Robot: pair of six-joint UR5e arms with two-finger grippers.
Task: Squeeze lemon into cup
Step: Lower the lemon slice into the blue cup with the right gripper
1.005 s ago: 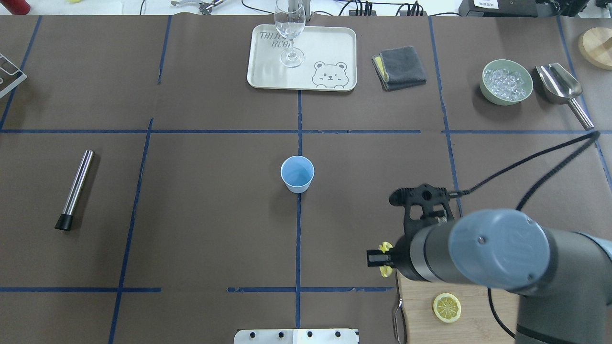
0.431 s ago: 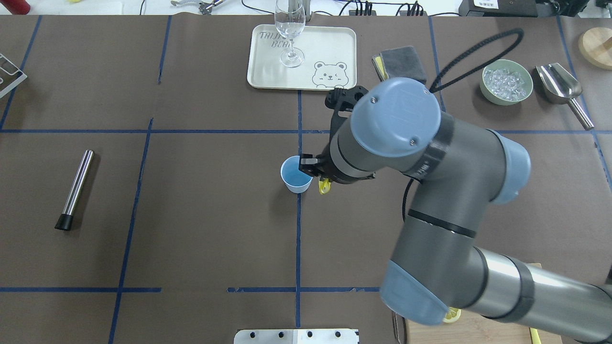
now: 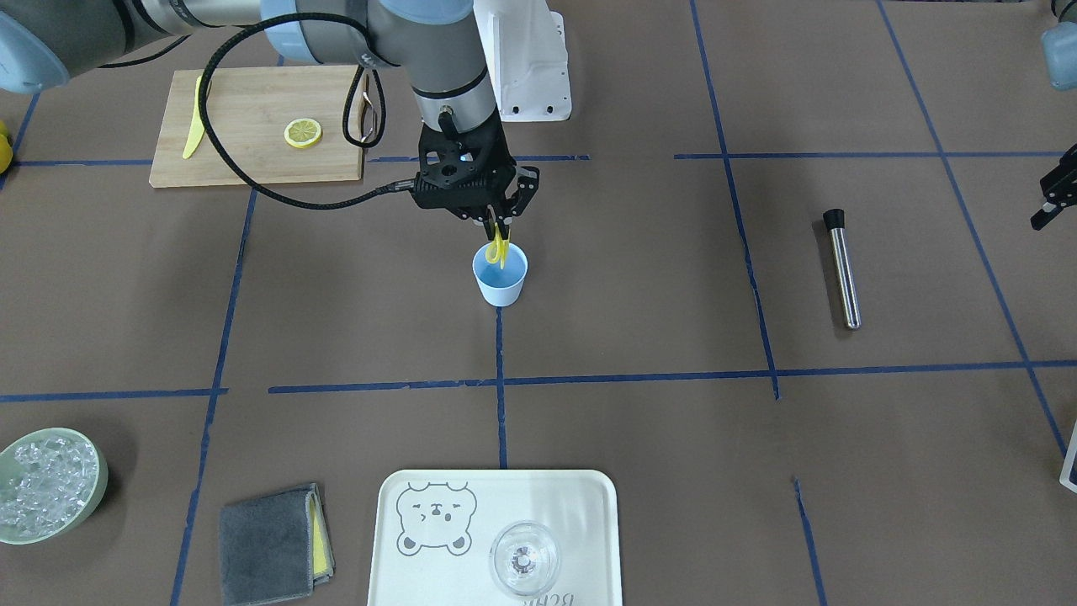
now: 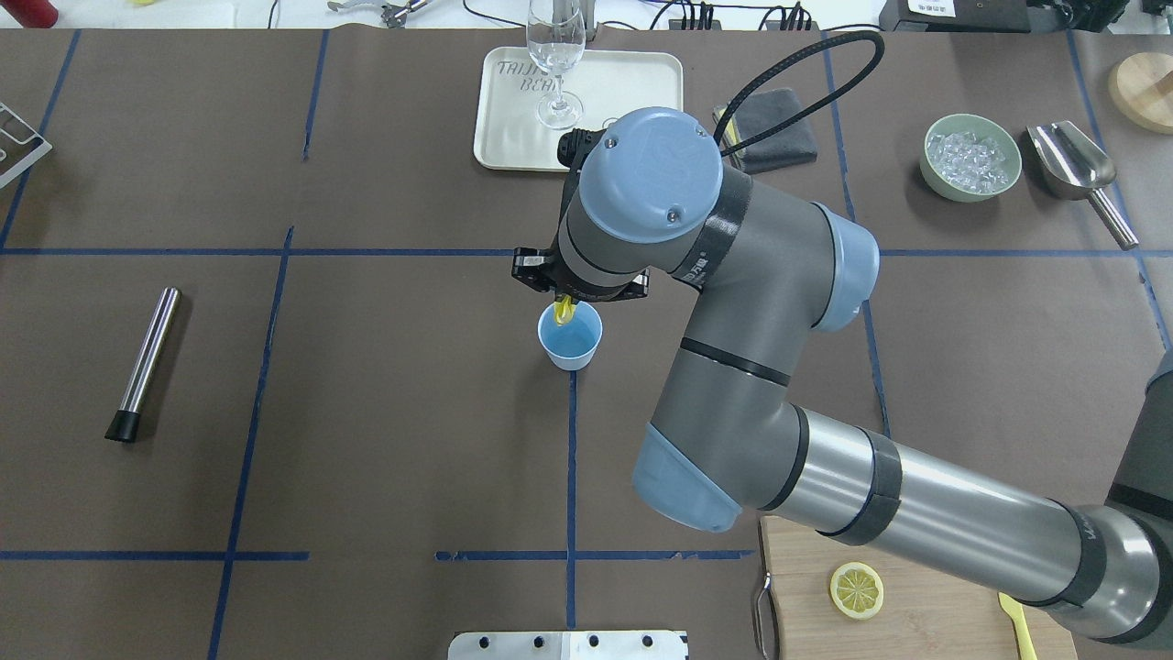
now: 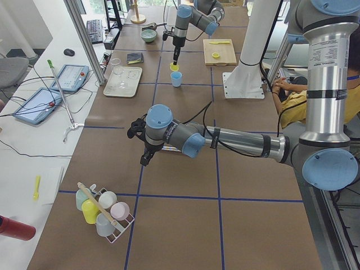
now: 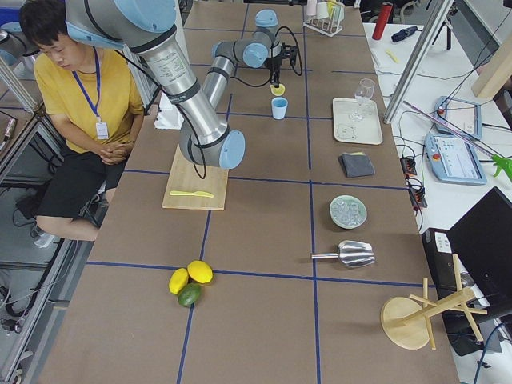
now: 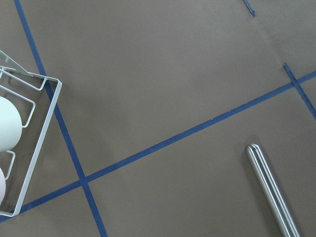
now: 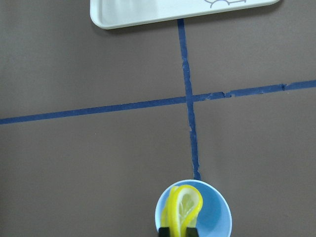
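Note:
My right gripper has the folded lemon slice. It will let it go down inside the light-blue cup (image 3: 500,273) (image 8: 194,211) by the blue tape line.
The light-blue cup (image 4: 570,346) stands at the table's middle on a blue tape line. My right gripper (image 4: 566,304) hangs just above its far rim, shut on a lemon slice (image 4: 564,312) that is folded double. In the right wrist view the bent slice (image 8: 183,206) sits over the cup's mouth (image 8: 215,217). In the front view the slice (image 3: 500,246) dips toward the cup (image 3: 501,282). A second lemon slice (image 4: 857,589) lies on the wooden board (image 3: 244,160). My left gripper (image 3: 1053,198) is far off at the table's left end; I cannot tell its state.
A yellow knife (image 3: 195,118) lies on the board. A tray (image 4: 632,92) with a clear glass (image 4: 555,55), a grey cloth (image 4: 779,128), a bowl of ice (image 4: 971,158) and a metal scoop (image 4: 1072,165) line the far side. A steel rod (image 4: 147,362) lies left.
My right arm swung from beside the board to the table's middle, carrying the lemon slice. It now holds the folded slice over the cup's mouth.

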